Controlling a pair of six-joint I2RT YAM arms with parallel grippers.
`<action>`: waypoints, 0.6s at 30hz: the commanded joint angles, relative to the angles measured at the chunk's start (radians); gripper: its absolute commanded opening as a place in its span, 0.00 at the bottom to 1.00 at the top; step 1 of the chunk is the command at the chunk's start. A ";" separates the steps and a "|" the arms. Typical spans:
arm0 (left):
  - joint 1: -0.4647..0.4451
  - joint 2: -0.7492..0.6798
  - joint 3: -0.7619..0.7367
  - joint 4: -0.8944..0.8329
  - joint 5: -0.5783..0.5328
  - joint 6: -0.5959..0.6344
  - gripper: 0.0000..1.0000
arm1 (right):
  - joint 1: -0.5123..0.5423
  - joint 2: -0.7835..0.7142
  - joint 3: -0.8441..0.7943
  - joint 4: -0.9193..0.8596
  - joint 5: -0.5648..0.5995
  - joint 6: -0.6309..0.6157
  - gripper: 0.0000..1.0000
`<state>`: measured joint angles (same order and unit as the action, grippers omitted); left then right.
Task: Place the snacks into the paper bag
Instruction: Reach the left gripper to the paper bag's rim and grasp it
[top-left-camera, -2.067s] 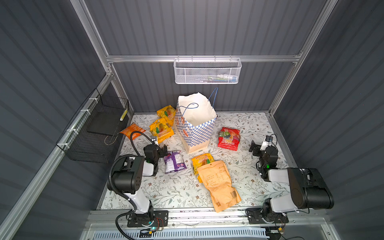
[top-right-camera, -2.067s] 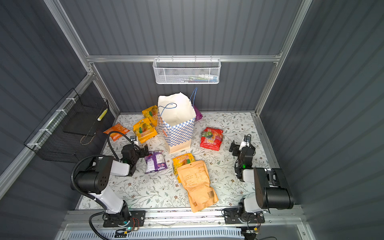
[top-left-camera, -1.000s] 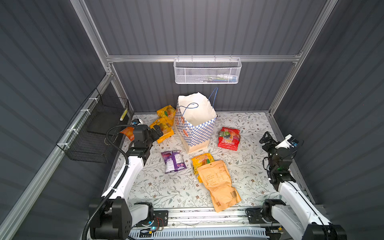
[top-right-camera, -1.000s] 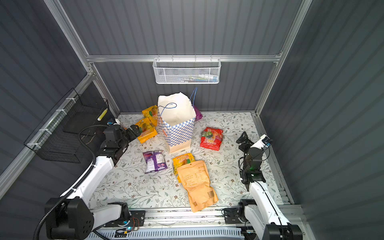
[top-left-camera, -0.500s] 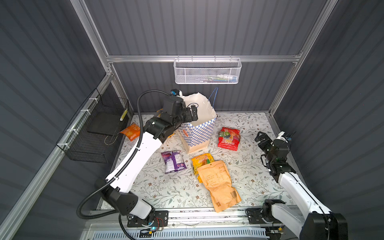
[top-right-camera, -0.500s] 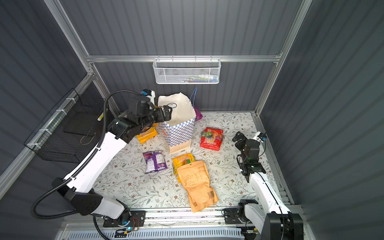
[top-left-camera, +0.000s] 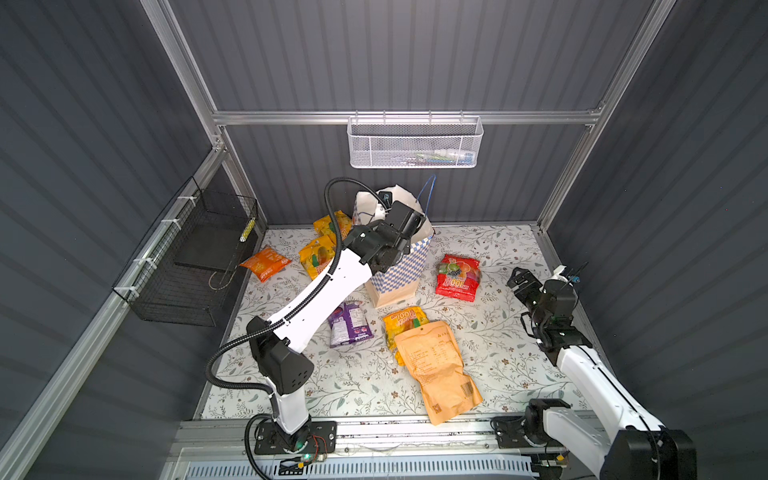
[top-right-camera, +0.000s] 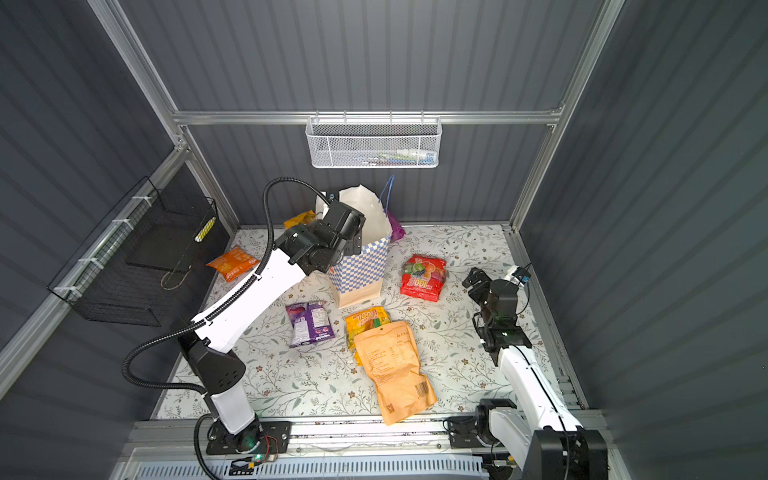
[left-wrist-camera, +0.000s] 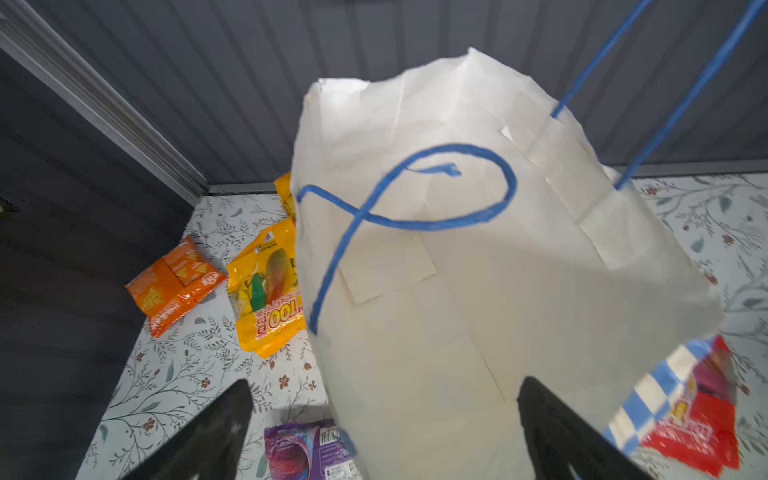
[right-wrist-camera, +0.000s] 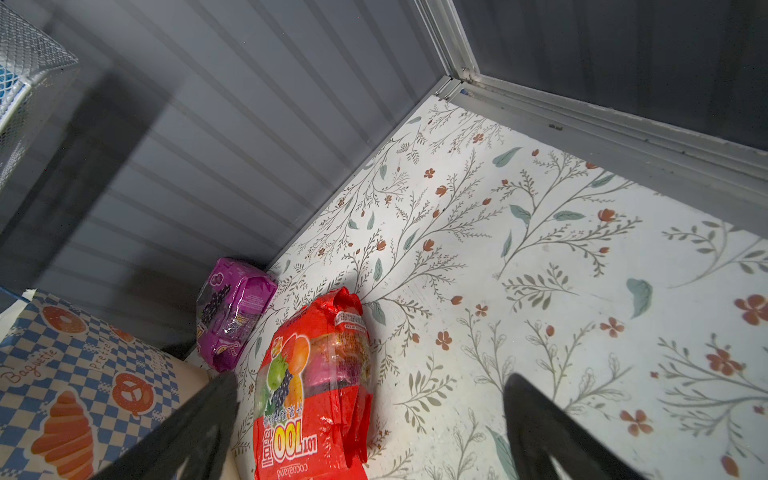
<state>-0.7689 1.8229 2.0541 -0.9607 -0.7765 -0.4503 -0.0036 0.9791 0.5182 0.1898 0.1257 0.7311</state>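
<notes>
Next, the robot's left gripper should close on the paper bag's rim (top-left-camera: 356, 217) (left-wrist-camera: 306, 276) by the blue handle, on the side facing the two yellow packets.
The checkered paper bag (top-left-camera: 399, 274) (top-right-camera: 359, 270) stands upright at the back middle, its white inside (left-wrist-camera: 457, 291) empty as far as I see. My left gripper (top-left-camera: 405, 226) (left-wrist-camera: 384, 399) hovers open over its mouth, holding nothing. All snacks lie on the table: red packet (top-left-camera: 457, 277) (right-wrist-camera: 316, 395), purple packet (top-left-camera: 348, 324), yellow packet (top-left-camera: 403, 322) under the tan pouch (top-left-camera: 438, 370), two yellow packets (top-left-camera: 318, 257) and an orange one (top-left-camera: 266, 264) left of the bag. My right gripper (top-left-camera: 519, 280) (right-wrist-camera: 370, 399) is open, raised right of the red packet.
A magenta packet (top-right-camera: 397, 228) (right-wrist-camera: 232, 307) lies behind the bag by the back wall. A white mesh basket (top-left-camera: 415, 143) hangs on the back wall, and a black wire basket (top-left-camera: 195, 257) on the left wall. A metal rail (top-left-camera: 374, 432) runs along the front edge.
My left arm rose from the table's left side and swung over the bag's mouth. The right arm lifted and turned toward the red packet. Both grippers stayed open; no snack moved.
</notes>
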 joint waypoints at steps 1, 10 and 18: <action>0.018 0.059 0.112 -0.063 -0.100 -0.031 1.00 | 0.004 -0.010 0.020 -0.019 -0.013 -0.013 0.99; 0.123 0.201 0.292 -0.155 -0.026 -0.077 0.99 | 0.004 -0.044 0.015 -0.036 -0.006 -0.016 0.99; 0.192 0.218 0.290 -0.156 0.061 -0.077 0.72 | 0.004 -0.025 0.035 -0.066 -0.005 0.002 0.99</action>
<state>-0.5869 2.0418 2.3116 -1.0889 -0.7551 -0.5179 -0.0036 0.9436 0.5186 0.1459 0.1158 0.7296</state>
